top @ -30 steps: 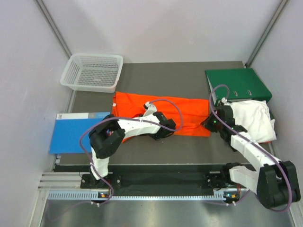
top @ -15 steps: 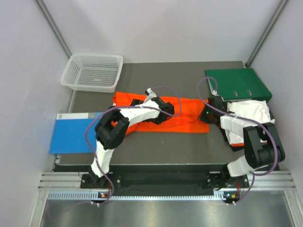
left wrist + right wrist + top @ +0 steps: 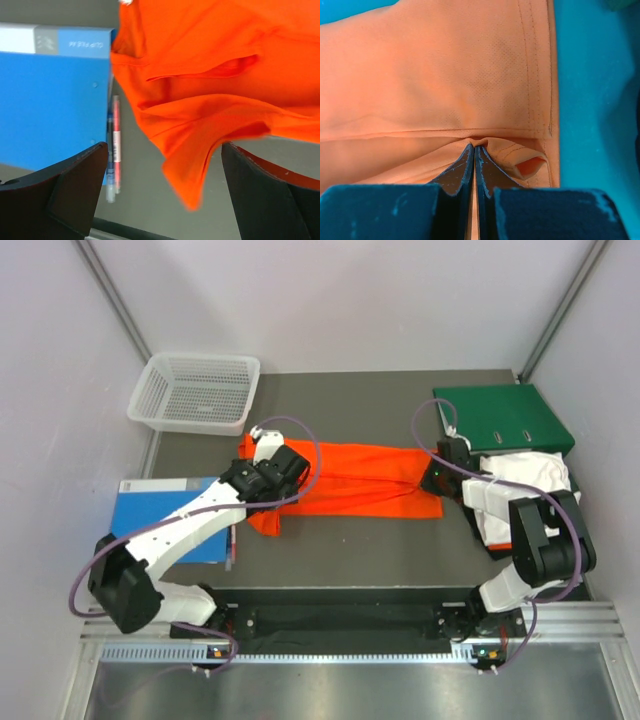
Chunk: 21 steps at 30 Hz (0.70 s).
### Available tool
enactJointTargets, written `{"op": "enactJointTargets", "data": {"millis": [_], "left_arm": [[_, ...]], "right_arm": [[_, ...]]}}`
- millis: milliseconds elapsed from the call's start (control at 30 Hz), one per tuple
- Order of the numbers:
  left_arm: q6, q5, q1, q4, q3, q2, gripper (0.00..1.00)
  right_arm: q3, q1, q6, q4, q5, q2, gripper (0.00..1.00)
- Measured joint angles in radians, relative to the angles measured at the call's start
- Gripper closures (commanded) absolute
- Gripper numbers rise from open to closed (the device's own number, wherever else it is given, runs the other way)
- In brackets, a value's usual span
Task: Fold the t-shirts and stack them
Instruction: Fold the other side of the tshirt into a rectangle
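My left gripper is going to close on the loose sleeve corner [image 3: 273, 532] [image 3: 191, 204] of the orange t-shirt, the one that sticks out toward the table's front edge near the pens.
An orange t-shirt [image 3: 350, 480] lies folded into a long band across the middle of the table. My left gripper [image 3: 272, 488] hovers open above its left end, holding nothing. In the left wrist view the wide-apart fingers [image 3: 65, 195] frame a loose sleeve corner of the orange shirt [image 3: 195, 165]. My right gripper [image 3: 433, 480] is shut on a fold at the shirt's right edge. The right wrist view shows that gripper [image 3: 474, 149] pinching the fabric [image 3: 445, 75]. A white t-shirt [image 3: 540, 485] lies crumpled at the right, partly under my right arm.
A green binder [image 3: 515, 418] lies at the back right beside the white shirt. A white mesh basket [image 3: 195, 392] stands at the back left. A blue folder [image 3: 160, 518] lies at the left edge, with two pens [image 3: 115, 145] next to it.
My left gripper opened, let go of the orange shirt and swung left from its middle to its left end. The shirt now lies as a narrower band. My right gripper stayed shut on its edge.
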State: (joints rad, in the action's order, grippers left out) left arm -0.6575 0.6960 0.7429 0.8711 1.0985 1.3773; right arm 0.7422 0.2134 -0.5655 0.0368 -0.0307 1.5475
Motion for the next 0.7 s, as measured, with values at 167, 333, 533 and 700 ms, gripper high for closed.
{"op": "enactJointTargets", "data": {"millis": [167,333,533,700], "left_arm": [[0.043,-0.065,-0.002,-0.03,0.039,0.011,0.01],[0.074,-0.081,-0.024,-0.026,0.047,0.122,0.01],[0.084,-0.154,-0.093,-0.055,0.07,0.119,0.01],[0.003,-0.341,-0.093,-0.197,-0.097,-0.055,0.08]], "right_arm": [[0.0,0.0,0.003,-0.023,0.003,0.035,1.0],[0.013,0.0,0.007,-0.035,0.006,0.05,1.0],[0.013,0.0,0.009,-0.037,0.006,0.051,1.0],[0.014,0.0,0.013,-0.048,0.012,0.056,1.0]]}}
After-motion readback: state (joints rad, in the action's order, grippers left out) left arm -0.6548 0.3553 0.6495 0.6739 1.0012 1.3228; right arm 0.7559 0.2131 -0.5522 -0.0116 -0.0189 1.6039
